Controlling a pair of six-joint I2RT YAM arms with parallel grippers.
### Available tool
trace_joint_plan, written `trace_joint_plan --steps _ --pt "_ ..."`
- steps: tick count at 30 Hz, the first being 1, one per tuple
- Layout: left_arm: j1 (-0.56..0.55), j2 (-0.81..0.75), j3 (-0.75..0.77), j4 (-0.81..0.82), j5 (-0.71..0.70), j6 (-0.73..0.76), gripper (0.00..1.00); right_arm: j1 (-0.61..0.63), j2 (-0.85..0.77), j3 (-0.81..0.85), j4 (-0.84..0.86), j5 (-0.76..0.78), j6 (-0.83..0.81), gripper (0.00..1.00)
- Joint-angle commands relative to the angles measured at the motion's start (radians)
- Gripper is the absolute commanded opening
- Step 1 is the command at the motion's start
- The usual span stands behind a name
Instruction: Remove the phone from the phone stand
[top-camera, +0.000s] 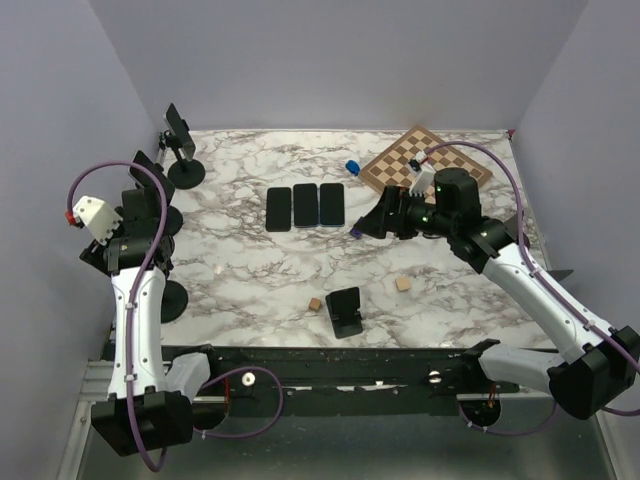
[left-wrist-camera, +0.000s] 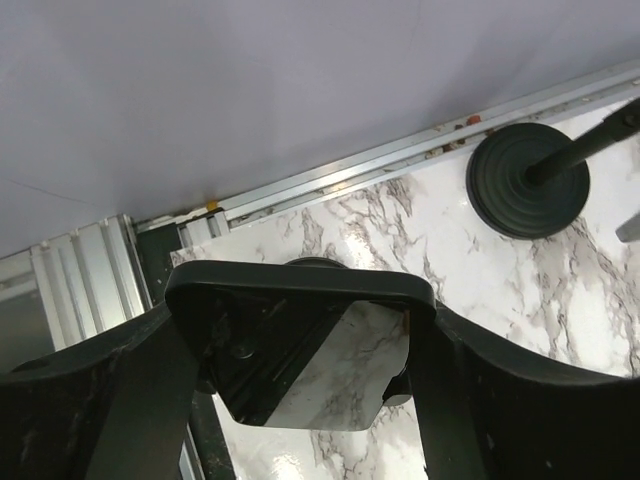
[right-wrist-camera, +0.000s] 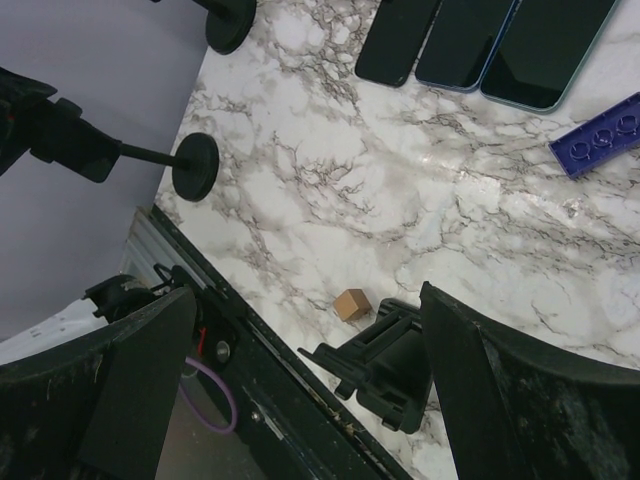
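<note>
Next, my left gripper releases the phone stand on the marble (top-camera: 278, 283) beside the wooden cube nearest the black holder. The phone stand's base is near the table's front corner.
In the left wrist view the phone (left-wrist-camera: 300, 350), a dark glossy slab that mirrors the marble, sits crosswise between my left gripper's fingers (left-wrist-camera: 120, 400), which press on both its edges. My left gripper (left-wrist-camera: 305, 330) is shut on it. The round base of the phone stand (top-camera: 165, 300) stands near the table's front left corner, and its thin rod (right-wrist-camera: 150, 153) runs up to the gripper. In the top view my left gripper (top-camera: 150, 200) hides most of the phone. My right gripper (top-camera: 362, 225) hangs open and empty over mid-table.
Two more black stands (top-camera: 185, 172) (left-wrist-camera: 530, 180) line the left edge. Three phones (top-camera: 305, 206) lie flat at the centre. A small black holder (top-camera: 345, 312) and wooden cubes (top-camera: 314, 303) (top-camera: 403, 284) sit near the front. A chessboard (top-camera: 425, 160) is at the back right.
</note>
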Motion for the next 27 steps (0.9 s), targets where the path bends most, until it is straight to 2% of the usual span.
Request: trace_joint_plan --steps 1,4,8,9,10,15,21,26,27 --pt "0.003 -0.073 -0.019 0.109 0.102 0.096 0.37 0.016 0.010 -0.001 -0.024 0.036 -0.014 1.00" --pt "0.000 -0.127 -0.050 0.174 0.226 0.181 0.23 0.037 0.026 0.004 -0.025 0.061 -0.028 1.00" --pt "-0.012 -0.205 -0.091 0.259 0.476 0.282 0.07 0.113 0.060 0.006 -0.007 0.121 -0.037 1.00" --pt "-0.020 -0.215 -0.094 0.268 0.556 0.296 0.06 0.135 0.073 0.007 0.000 0.137 -0.037 1.00" --pt "-0.034 -0.219 -0.091 0.268 0.612 0.302 0.00 0.163 0.084 0.006 0.013 0.151 -0.035 1.00" --pt "-0.178 -0.193 -0.048 0.249 0.767 0.317 0.00 0.298 0.131 0.005 0.090 0.232 -0.018 1.00" --pt "-0.477 -0.089 0.018 0.225 0.725 0.243 0.00 0.392 0.176 0.022 0.129 0.303 0.009 1.00" --pt "-0.615 -0.033 0.030 0.237 0.647 0.178 0.00 0.396 0.125 0.005 0.094 0.418 0.045 1.00" --pt "-0.633 -0.022 0.030 0.243 0.637 0.174 0.05 0.396 0.112 -0.001 0.085 0.451 0.051 1.00"
